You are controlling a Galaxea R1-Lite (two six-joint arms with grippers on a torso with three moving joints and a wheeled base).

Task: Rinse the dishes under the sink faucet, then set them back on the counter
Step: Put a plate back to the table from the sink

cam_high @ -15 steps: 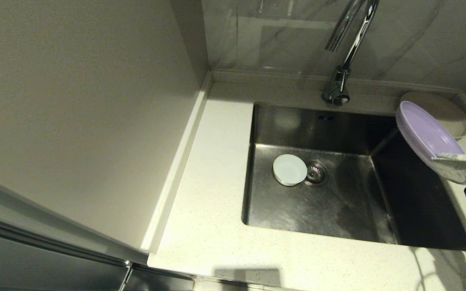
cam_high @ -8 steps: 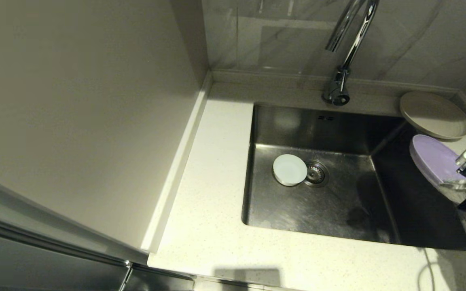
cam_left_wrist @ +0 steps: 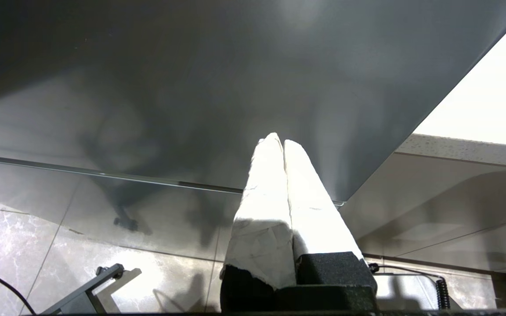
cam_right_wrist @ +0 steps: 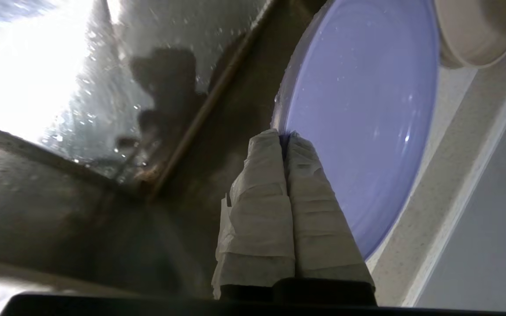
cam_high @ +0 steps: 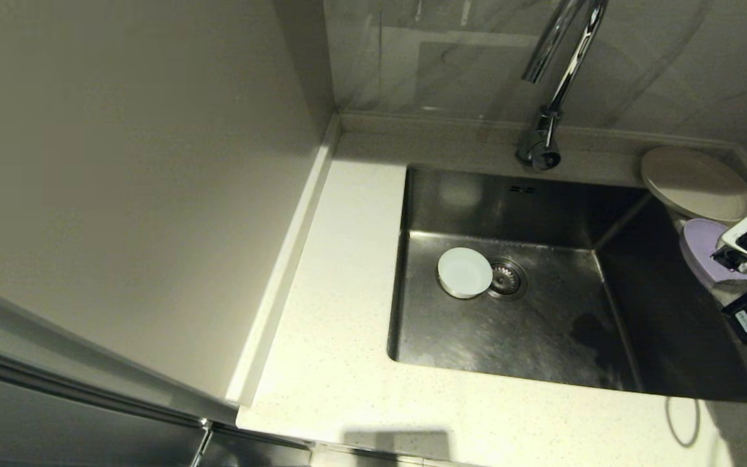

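My right gripper is to set the lavender plate down on the part of the counter [cam_right_wrist: 375, 171] in front of the beige plate. The lavender plate now sits low at the counter strip.
My right gripper [cam_right_wrist: 283, 136] is shut on the rim of the wet lavender plate [cam_right_wrist: 367, 109], which sits low and nearly flat at the counter strip right of the sink [cam_high: 542, 324]. In the head view my right wrist covers much of the lavender plate [cam_high: 698, 250]. The beige plate [cam_high: 694, 183] rests on the counter's back right corner, just beyond it. A small white bowl [cam_high: 464, 272] stands on the sink floor beside the drain [cam_high: 507, 279]. The faucet [cam_high: 552, 97] arches over the basin's back edge. My left gripper [cam_left_wrist: 279, 141] is shut and empty, parked above counter height in front of the dark cabinet front.
The counter [cam_high: 334, 363] runs left of and in front of the sink, with a tall wall panel [cam_high: 120, 162] on its left. A raised back edge [cam_high: 451, 126] and the tiled wall close off the rear. A cable [cam_high: 681, 421] loops at the front right.
The right gripper has carried the lavender plate rightward and down, from tilted up over the sink's right edge to low and nearly flat by the beige plate. The bowl has not moved.
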